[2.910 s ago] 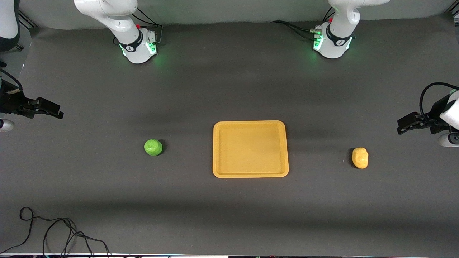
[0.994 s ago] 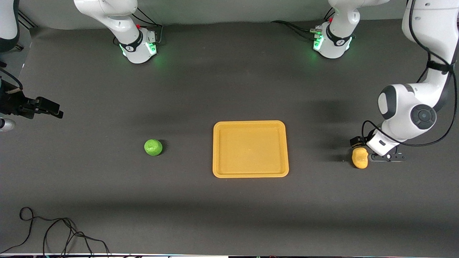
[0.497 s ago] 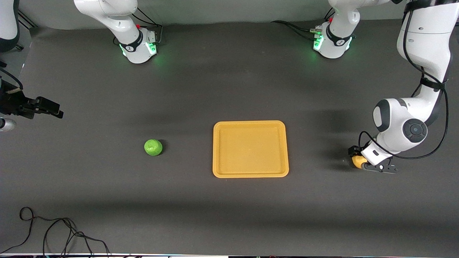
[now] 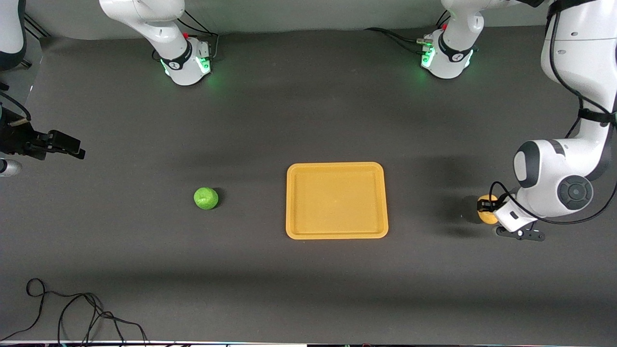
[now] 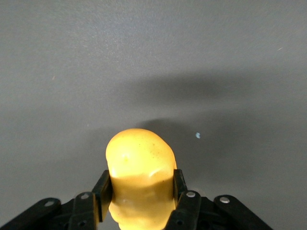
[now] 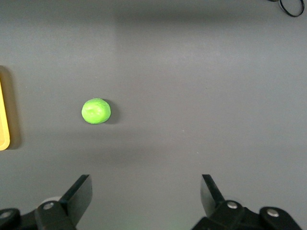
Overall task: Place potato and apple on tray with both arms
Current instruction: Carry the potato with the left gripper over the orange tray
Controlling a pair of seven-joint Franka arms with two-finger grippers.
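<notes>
The robot's left gripper needs to release the potato in the tray, just inside the rim [image 4: 370, 196] farthest from the green apple.
The yellow-orange potato [image 4: 485, 210] is at the left arm's end of the table. My left gripper [image 4: 492, 210] is shut on it; the left wrist view shows both fingers pressed against the potato's [image 5: 139, 158] sides, a little above the mat. The green apple [image 4: 206, 198] lies on the mat toward the right arm's end, beside the orange-yellow tray [image 4: 337, 165]. My right gripper [image 4: 77, 150] waits open and empty over the table's edge at the right arm's end. In the right wrist view the apple [image 6: 96, 111] lies well apart from the right gripper [image 6: 146, 191].
A black cable [image 4: 72, 313] lies loose on the mat near the front camera at the right arm's end. The tray's edge [image 6: 4, 129] shows in the right wrist view. Both arm bases stand along the table edge farthest from the camera.
My left arm has swung in from the table's end, come down on the potato and shut on it, then shifted it slightly. The right arm, apple and tray have not moved.
</notes>
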